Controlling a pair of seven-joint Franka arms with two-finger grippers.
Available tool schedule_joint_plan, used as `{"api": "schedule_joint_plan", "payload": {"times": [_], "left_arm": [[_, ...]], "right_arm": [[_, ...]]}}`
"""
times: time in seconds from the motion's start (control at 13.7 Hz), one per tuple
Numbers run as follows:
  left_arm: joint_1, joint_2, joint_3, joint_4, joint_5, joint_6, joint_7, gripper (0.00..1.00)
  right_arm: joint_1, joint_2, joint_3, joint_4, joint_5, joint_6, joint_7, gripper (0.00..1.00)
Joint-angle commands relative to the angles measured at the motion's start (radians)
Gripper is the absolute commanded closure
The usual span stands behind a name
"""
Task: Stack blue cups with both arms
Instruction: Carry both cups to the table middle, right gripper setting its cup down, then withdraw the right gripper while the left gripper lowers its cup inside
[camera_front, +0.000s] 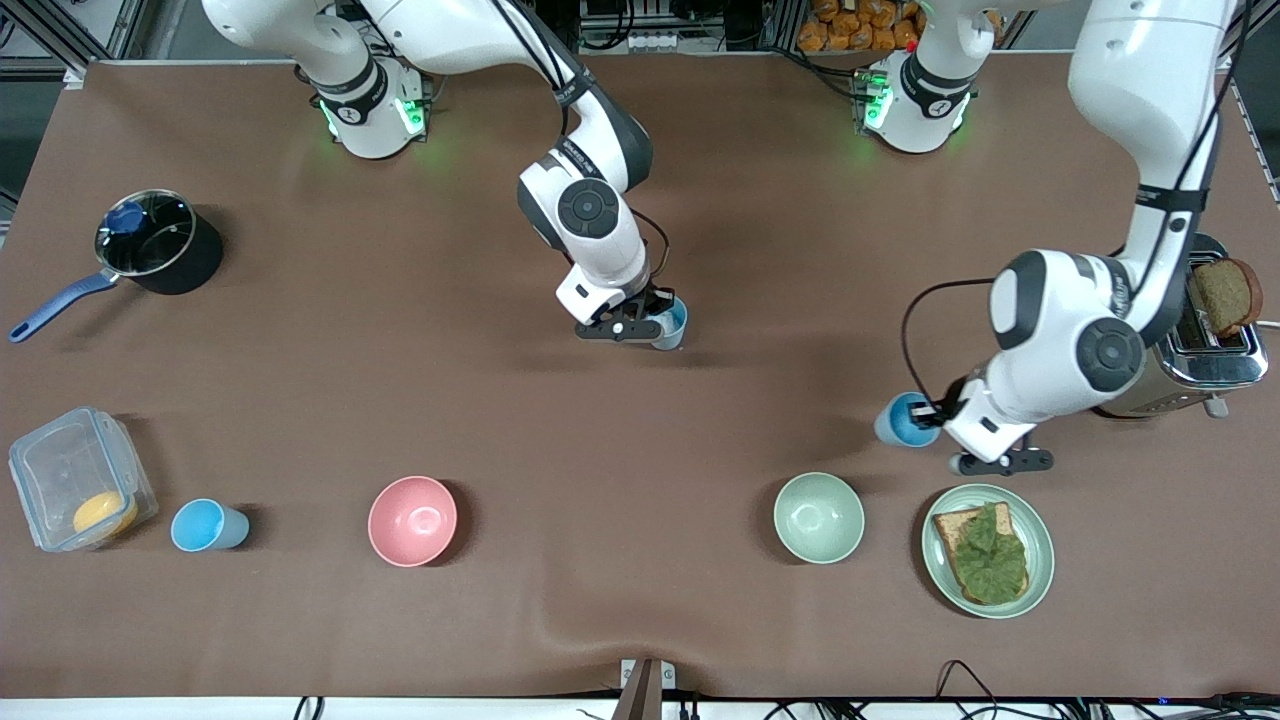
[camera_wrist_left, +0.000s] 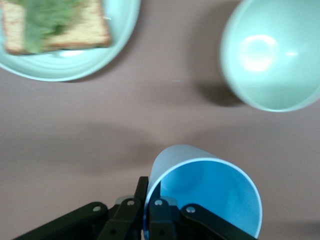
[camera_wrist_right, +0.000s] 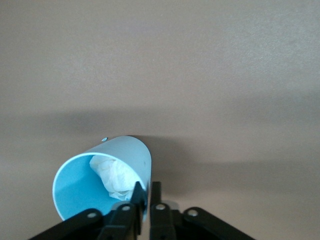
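The left gripper will release its blue cup, now low over the table beside the bowl, inside the light-blue cup (camera_front: 663, 311) that the right gripper holds.
My right gripper (camera_front: 655, 322) is letting go of the rim of a light-blue cup (camera_front: 672, 322), one finger inside and one outside, low over the middle of the table. In the right wrist view (camera_wrist_right: 148, 189) this cup (camera_wrist_right: 107, 170) is tilted and holds a crumpled white wad (camera_wrist_right: 116, 176). My left gripper (camera_front: 928, 412) is shut on the rim of a second blue cup (camera_front: 903, 420), low over the table beside the pale green bowl. The left wrist view (camera_wrist_left: 148, 187) shows that cup (camera_wrist_left: 210, 192) empty. A third blue cup (camera_front: 208, 525) stands on the table toward the right arm's end.
A pink bowl (camera_front: 412, 520) and a pale green bowl (camera_front: 818, 517) sit near the front camera. A green plate with topped toast (camera_front: 1040, 545) lies under the left hand. A toaster (camera_front: 1215, 345), a dark pot (camera_front: 160, 245) and a clear container (camera_front: 70, 475) stand toward the table's ends.
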Motion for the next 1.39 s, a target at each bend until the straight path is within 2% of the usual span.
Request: {"api": "schedule_joint_plan", "payload": {"times": [0.0, 0.29, 0.37, 0.58, 0.73, 1.02, 1.1, 1.31], "left_arm": [[-0.006, -0.075, -0.074, -0.012, -0.013, -0.094, -0.099, 1.00], [-0.011, -0.098, -0.194, -0.012, -0.005, -0.113, -0.235, 1.00], [-0.021, -0.098, -0.220, -0.012, -0.005, -0.114, -0.264, 1.00], [-0.089, -0.097, -0.230, -0.012, -0.004, -0.131, -0.321, 1.00], [-0.141, -0.095, -0.230, -0.013, -0.005, -0.131, -0.369, 1.00], [-0.267, -0.062, -0.230, 0.010, 0.047, -0.130, -0.507, 1.00], [-0.291, -0.046, -0.228, 0.027, 0.055, -0.130, -0.537, 1.00], [-0.343, 0.006, -0.227, 0.070, 0.064, -0.128, -0.588, 1.00]], "right_arm": [[0.009, 0.012, -0.010, 0.023, 0.014, -0.005, 0.014, 0.00], [-0.002, -0.051, -0.016, 0.055, 0.014, -0.069, 0.068, 0.00], [-0.016, -0.077, -0.017, 0.077, 0.014, -0.118, 0.069, 0.00], [-0.086, -0.184, -0.019, 0.149, -0.012, -0.325, 0.054, 0.00], [-0.159, -0.249, -0.039, 0.195, -0.059, -0.437, -0.045, 0.00], [-0.333, -0.359, -0.091, 0.342, -0.066, -0.751, -0.310, 0.00], [-0.379, -0.399, -0.096, 0.368, -0.067, -0.787, -0.415, 0.00], [-0.492, -0.529, -0.134, 0.318, -0.090, -0.865, -0.633, 0.00]]}}
